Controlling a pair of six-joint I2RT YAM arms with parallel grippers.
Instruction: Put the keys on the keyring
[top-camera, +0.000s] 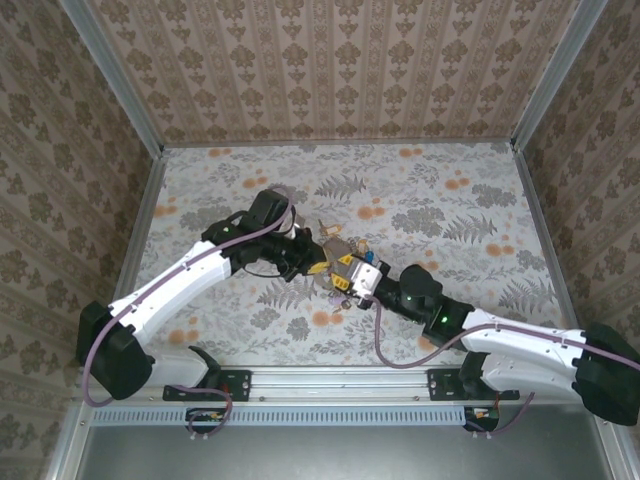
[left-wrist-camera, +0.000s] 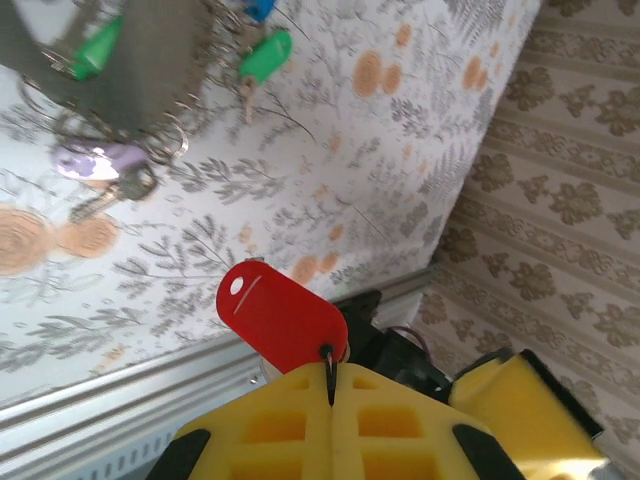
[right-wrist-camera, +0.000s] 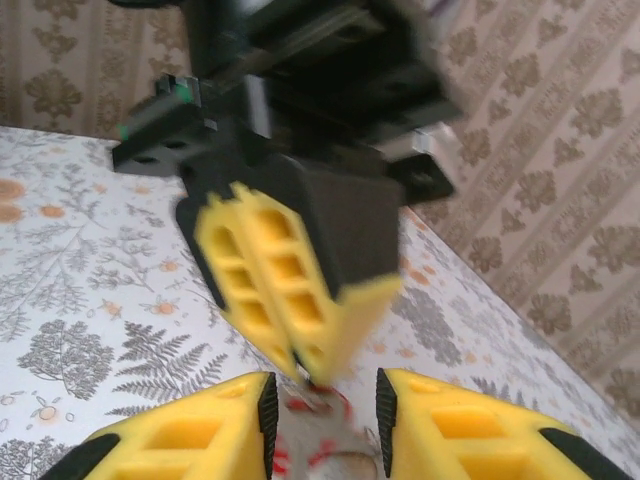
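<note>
The red key will go on the orange flowers (top-camera: 336, 320) (left-wrist-camera: 88, 238) beside the purple key, toward the metal rail, where my left gripper needs to let go of it.
My left gripper (left-wrist-camera: 331, 378) is shut on the thin dark ring of a red key (left-wrist-camera: 281, 321), whose red head sticks out past the fingertips. Above it is the brown-grey keyring (left-wrist-camera: 140, 60), with green keys (left-wrist-camera: 264, 56), a purple one (left-wrist-camera: 95, 160) and several small wire rings bunched around it. My right gripper (right-wrist-camera: 322, 412) meets the left fingers (right-wrist-camera: 275, 290) tip to tip. A blurred red and grey piece (right-wrist-camera: 320, 445) fills the gap between its pads. In the top view both grippers, left (top-camera: 322, 268) and right (top-camera: 350, 278), meet at the table's middle.
The floral tabletop (top-camera: 450, 210) is ringed by patterned walls. A metal rail (top-camera: 330, 382) runs along the near edge by the arm bases. One yellow right finger (left-wrist-camera: 522, 400) stands close beside my left fingers.
</note>
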